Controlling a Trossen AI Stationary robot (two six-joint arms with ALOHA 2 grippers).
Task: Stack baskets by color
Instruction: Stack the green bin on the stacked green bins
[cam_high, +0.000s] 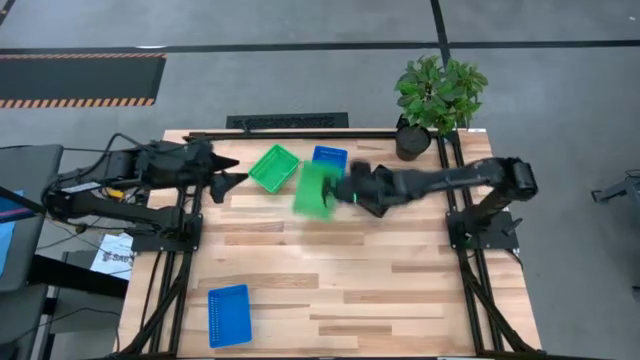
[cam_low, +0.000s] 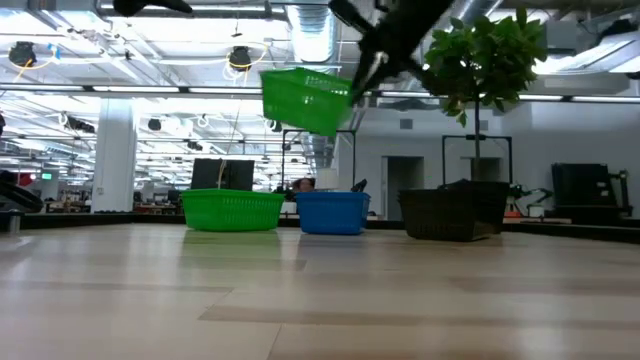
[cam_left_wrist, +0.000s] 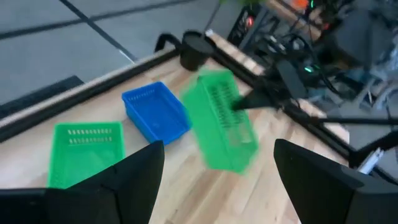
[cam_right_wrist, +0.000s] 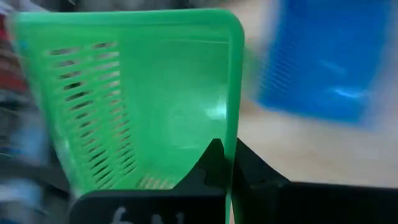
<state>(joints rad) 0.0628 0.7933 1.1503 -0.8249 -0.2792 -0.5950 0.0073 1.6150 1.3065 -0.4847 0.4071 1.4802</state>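
Observation:
Next, I let go of the green basket with my right gripper inside the other green basket (cam_high: 273, 169) that rests flat beside the blue basket.
My right gripper (cam_high: 342, 193) is shut on a green basket (cam_high: 316, 190) and holds it in the air over the table's far middle. The low view shows that basket (cam_low: 305, 100) high above the wood. Below and behind it, a second green basket (cam_high: 273, 167) and a blue basket (cam_high: 328, 159) rest flat on the table side by side. Another blue basket (cam_high: 229, 315) lies near the front left. My left gripper (cam_high: 228, 180) hovers open at the far left, its fingers (cam_left_wrist: 134, 180) wide apart with nothing between them. My right gripper pinches one side wall of the green basket at its rim (cam_right_wrist: 234, 134), one finger inside (cam_right_wrist: 210, 163) and one outside. The fingers come from the table's right, slanting down. The basket is lifted clear and hangs tilted, its open side turned toward the gripper.
A potted green plant (cam_high: 437, 95) in a black pot (cam_low: 455, 213) stands at the far right corner, close to the right arm. Bare wood stretches across the table's middle and near right (cam_high: 400, 290).

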